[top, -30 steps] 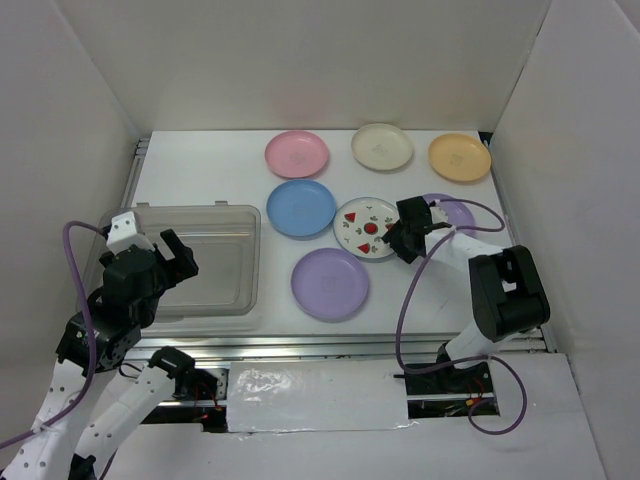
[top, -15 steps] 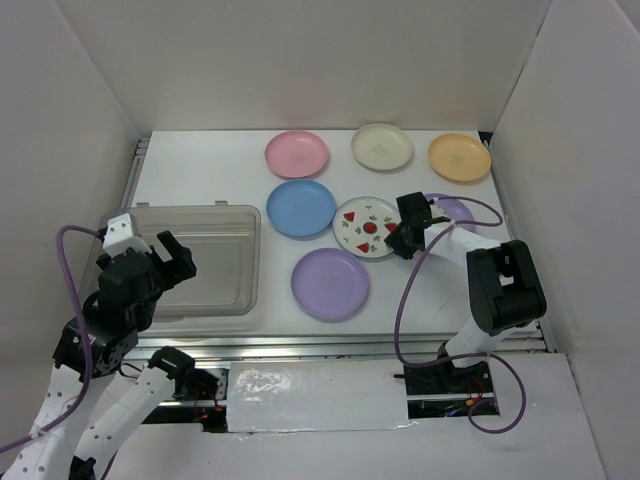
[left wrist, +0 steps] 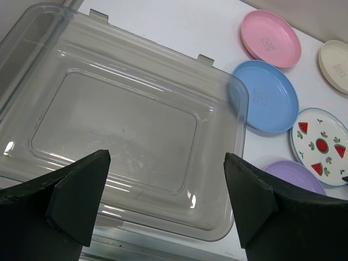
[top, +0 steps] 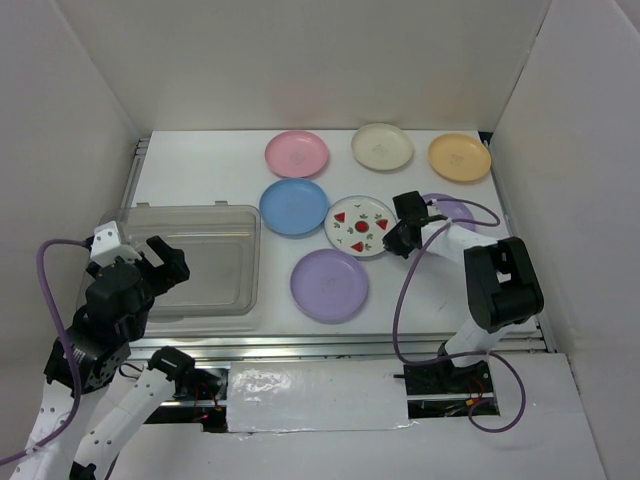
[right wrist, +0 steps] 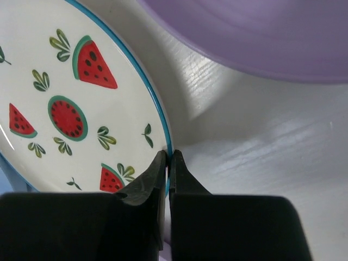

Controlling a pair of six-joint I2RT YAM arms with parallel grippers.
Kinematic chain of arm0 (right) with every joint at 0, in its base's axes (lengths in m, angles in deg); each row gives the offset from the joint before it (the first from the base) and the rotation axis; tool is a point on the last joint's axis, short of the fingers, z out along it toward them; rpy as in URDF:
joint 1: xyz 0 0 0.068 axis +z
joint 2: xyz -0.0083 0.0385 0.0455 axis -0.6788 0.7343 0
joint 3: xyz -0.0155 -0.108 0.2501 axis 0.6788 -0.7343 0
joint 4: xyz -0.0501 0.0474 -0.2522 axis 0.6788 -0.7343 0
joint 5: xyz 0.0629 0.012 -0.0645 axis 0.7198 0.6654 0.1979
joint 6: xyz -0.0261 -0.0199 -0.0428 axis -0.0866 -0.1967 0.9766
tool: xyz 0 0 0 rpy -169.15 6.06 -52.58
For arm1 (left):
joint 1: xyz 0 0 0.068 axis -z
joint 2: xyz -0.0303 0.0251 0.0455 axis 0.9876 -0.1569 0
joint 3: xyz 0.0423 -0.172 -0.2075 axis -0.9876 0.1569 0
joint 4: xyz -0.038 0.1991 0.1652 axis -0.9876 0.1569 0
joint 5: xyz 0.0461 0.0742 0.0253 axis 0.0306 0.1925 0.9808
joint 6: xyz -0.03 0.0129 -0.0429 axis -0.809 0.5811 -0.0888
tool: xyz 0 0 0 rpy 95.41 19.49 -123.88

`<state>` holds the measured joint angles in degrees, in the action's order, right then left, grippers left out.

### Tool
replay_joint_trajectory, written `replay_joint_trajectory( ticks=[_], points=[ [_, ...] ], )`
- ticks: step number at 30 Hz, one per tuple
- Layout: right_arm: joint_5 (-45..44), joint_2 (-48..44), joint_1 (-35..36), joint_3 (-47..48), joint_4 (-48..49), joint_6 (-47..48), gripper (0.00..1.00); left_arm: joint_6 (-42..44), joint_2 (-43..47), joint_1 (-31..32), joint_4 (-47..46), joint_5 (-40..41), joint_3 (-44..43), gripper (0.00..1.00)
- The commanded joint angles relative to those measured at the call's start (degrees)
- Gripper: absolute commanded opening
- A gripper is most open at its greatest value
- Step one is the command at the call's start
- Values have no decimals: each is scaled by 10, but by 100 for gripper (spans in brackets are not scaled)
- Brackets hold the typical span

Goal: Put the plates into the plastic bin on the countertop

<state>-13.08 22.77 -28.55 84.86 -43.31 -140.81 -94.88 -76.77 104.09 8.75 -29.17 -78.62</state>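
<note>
My left gripper closes next on the white plate's rim (top: 331,211) (left wrist: 296,120) beside the blue plate, opposite my right gripper, so that it can take the plate over.
My right gripper (top: 391,238) (right wrist: 167,159) is shut on the right rim of the white plate with red fruit (top: 357,226) (right wrist: 65,109). The plate's left edge meets the blue plate (top: 293,207) (left wrist: 266,103). One purple plate (top: 329,284) lies in front; another purple plate (top: 453,212) (right wrist: 261,38) sits partly hidden behind the right arm. Pink (top: 296,153), cream (top: 382,146) and orange (top: 460,157) plates line the back of the countertop (top: 200,170). The clear plastic bin (top: 190,262) (left wrist: 114,125) stands at the left with no plate in it. My left gripper (top: 150,262) (left wrist: 165,163) hangs open above its near edge.
White panels wall the countertop at the back and both sides. A metal rail (top: 330,345) runs along the near edge. The right arm's purple cable (top: 405,300) loops down beside the front purple plate.
My right gripper has shut on the fruit plate's rim and pushed the plate left toward the blue plate. The left arm has drawn back slightly toward its base, still open.
</note>
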Motion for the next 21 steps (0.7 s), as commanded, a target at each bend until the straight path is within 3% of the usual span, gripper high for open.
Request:
replay_joint_trajectory(
  ticks=[1, 9, 13, 21],
  points=[
    [-61, -33, 21, -9, -52, -28, 0, 4, -1, -2, -14, 12, -6, 99],
    [-166, -207, 28, 15, -117, -33, 0, 25, -17, -2, -30, -19, -12, 99],
    [-172, -255, 24, 60, -147, 9, 0, 61, -43, -2, -64, -118, -25, 99],
    [-95, -352, 66, 57, -137, 83, 0, 20, -219, -3, -159, -357, -75, 99]
  ],
)
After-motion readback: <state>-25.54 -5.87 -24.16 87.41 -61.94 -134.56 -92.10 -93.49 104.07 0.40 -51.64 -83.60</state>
